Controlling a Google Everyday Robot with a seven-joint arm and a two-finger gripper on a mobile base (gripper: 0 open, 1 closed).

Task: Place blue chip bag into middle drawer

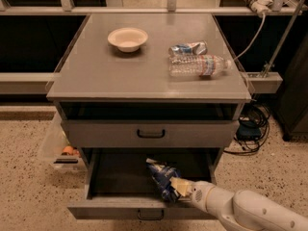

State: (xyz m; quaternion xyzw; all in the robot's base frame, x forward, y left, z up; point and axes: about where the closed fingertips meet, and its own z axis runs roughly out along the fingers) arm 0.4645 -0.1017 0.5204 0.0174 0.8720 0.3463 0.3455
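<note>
The blue chip bag will be released inside the open middle drawer (179,183), near its front corner toward the cables.
The blue chip bag (162,178), crumpled dark-blue foil with white print, is held inside the open middle drawer (115,207), the lowest one of the cabinet, near its front right. My gripper (176,187) is shut on the bag's lower right part. Its white arm (250,211) reaches in from the bottom right over the drawer's front edge. The bag stands tilted, its upper end pointing up and left. The shallower drawer (150,134) above is closed.
On the cabinet top (96,76) are a white bowl (127,38), a crushed silver-blue can (187,48) and a clear bottle (199,65) lying on its side. A clear bin (60,148) sits on the floor at the left. Cables (250,129) lie at the right.
</note>
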